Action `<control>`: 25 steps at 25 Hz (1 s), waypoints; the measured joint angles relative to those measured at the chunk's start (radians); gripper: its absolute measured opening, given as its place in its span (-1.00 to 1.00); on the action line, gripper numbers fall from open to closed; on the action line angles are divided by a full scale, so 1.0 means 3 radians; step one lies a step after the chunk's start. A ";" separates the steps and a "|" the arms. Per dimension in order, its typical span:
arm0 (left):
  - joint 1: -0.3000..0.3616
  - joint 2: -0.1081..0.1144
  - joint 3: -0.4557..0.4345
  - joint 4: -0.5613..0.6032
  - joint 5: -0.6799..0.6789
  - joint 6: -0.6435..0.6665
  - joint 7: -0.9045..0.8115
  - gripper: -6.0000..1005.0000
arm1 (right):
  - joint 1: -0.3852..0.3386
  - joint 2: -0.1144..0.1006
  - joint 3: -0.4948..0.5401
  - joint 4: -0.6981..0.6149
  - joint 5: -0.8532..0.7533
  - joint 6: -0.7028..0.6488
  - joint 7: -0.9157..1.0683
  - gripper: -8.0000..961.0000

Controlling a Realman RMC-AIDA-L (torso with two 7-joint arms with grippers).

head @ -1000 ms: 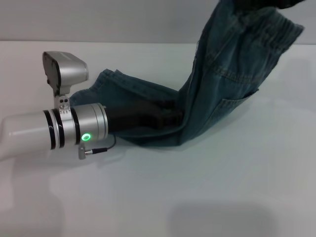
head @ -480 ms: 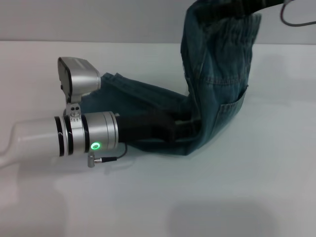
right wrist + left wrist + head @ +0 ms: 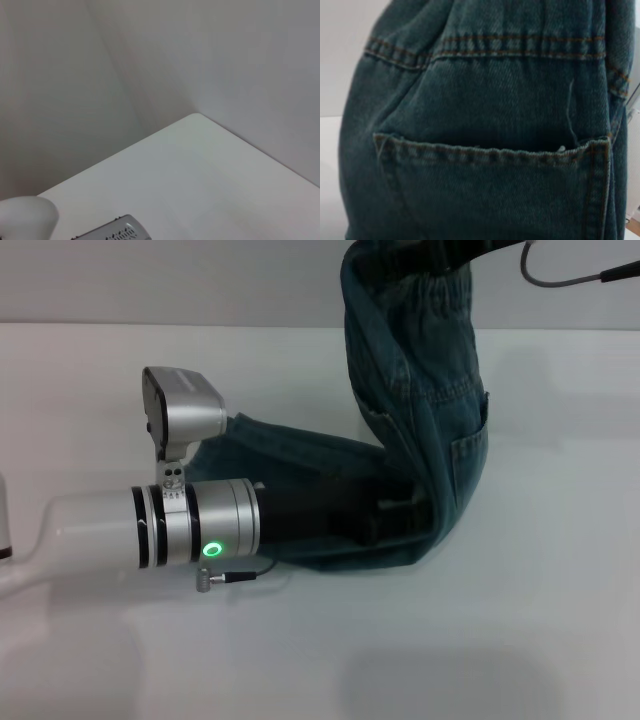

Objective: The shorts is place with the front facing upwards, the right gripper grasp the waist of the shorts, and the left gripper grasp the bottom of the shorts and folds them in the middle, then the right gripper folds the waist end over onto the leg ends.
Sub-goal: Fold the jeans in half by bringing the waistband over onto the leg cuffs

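Note:
Next, I let go of the waist of the shorts with my right gripper, setting it on the flat leg ends (image 3: 220, 451) beside the silver camera housing.
The blue-green denim shorts (image 3: 420, 440) bend upward on the white table (image 3: 520, 620). The gathered waist of the shorts (image 3: 420, 290) hangs from my right gripper (image 3: 455, 248), which barely shows at the top edge of the head view and is shut on it. The lower half lies flat, with the leg ends (image 3: 245, 427) at the left, partly hidden behind my left arm. My left gripper (image 3: 405, 518) lies low on that flat layer, its black tip tucked into the bend. The left wrist view shows only denim close up: a stitched pocket (image 3: 490, 190) and the waistband seam (image 3: 520, 45).
My left arm's silver cylinder with the green ring (image 3: 205, 525) and its camera housing (image 3: 180, 410) lie across the left of the table. A cable (image 3: 570, 278) hangs from the right arm at the top. The right wrist view shows the table corner (image 3: 195, 117) and grey walls.
The right gripper has carried the raised waist to the left, so the shorts now bend more sharply over the flat half. The left arm has slid right, deeper into the bend.

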 joint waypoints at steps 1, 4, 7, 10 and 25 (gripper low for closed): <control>-0.0005 0.0000 -0.0004 -0.0019 -0.0002 0.0001 0.0019 -0.01 | 0.0005 0.0004 0.0000 0.0010 0.0000 0.0000 -0.0009 -0.95; -0.0001 0.0000 -0.0040 -0.0029 -0.0012 0.0005 0.0048 -0.01 | -0.0020 0.0017 0.0000 0.0018 0.0003 -0.0001 -0.0033 -0.95; 0.0042 0.0010 -0.0058 0.0045 -0.0014 0.0022 0.0023 -0.01 | -0.0070 0.0021 0.0001 0.0021 0.0002 -0.0003 -0.0050 -0.95; 0.0141 0.0039 0.0001 0.0283 -0.0006 0.0174 -0.0160 -0.01 | -0.0124 0.0021 0.0001 0.0028 -0.0011 0.0000 -0.0068 -0.95; 0.0948 0.0089 -0.0027 0.1858 -0.0115 0.1024 -0.0851 -0.01 | -0.0155 0.0040 -0.0145 0.0181 -0.0100 0.0144 -0.0126 -0.95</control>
